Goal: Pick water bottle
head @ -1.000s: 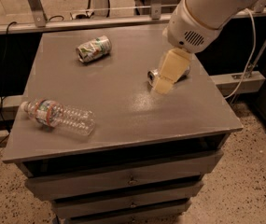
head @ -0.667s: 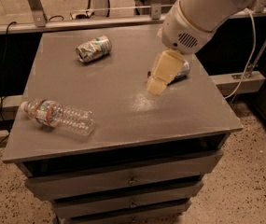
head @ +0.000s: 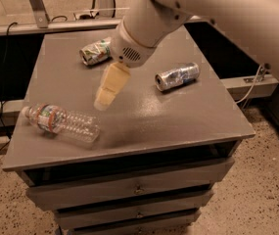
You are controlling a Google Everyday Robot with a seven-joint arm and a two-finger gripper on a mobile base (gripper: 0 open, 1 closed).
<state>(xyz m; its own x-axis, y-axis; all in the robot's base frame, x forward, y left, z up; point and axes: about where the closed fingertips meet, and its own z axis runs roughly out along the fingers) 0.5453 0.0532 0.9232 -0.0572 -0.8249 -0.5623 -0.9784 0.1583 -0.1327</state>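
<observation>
Next, the gripper closes on the water bottle's middle [head: 58,122], beside its orange-banded label.
The water bottle [head: 61,123] is clear ribbed plastic with a white cap and an orange-banded label. It lies on its side at the front left of the grey cabinet top [head: 178,116], cap pointing left. My gripper [head: 108,89] hangs from the white arm above the middle of the top, up and to the right of the bottle and apart from it. It holds nothing that I can see.
A crushed greenish-white can [head: 95,51] lies at the back left. A crushed silver-blue can [head: 176,76] lies right of the gripper. The cabinet has drawers below the front edge. A dark bench and cables run behind.
The arm has swung left across the top, uncovering the silver-blue can. The gripper now hangs much closer to the bottle. The bottle and cans have not moved.
</observation>
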